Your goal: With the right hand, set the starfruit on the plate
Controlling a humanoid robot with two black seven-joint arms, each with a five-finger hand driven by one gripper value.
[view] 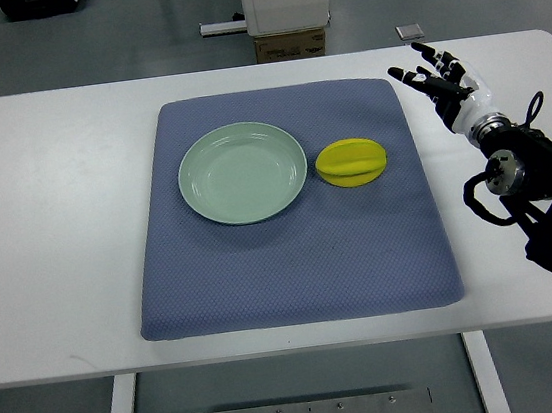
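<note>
Next, I close my right gripper across the middle of the yellow starfruit [351, 162] beside the plate, fingers along its far and near long sides.
A yellow starfruit [351, 163] lies on the blue mat [293, 265], just right of a pale green plate [243, 172] that holds nothing. My right hand [433, 74] hovers over the white table beyond the mat's right edge, up and to the right of the fruit. Its fingers are spread and hold nothing. The black forearm runs down to the picture's right edge. My left arm does not show.
The white table [59, 243] carries the mat in its middle. A cardboard box [291, 43] and a white pillar stand on the floor behind the table. A small grey object [410, 32] lies on the floor by the far edge.
</note>
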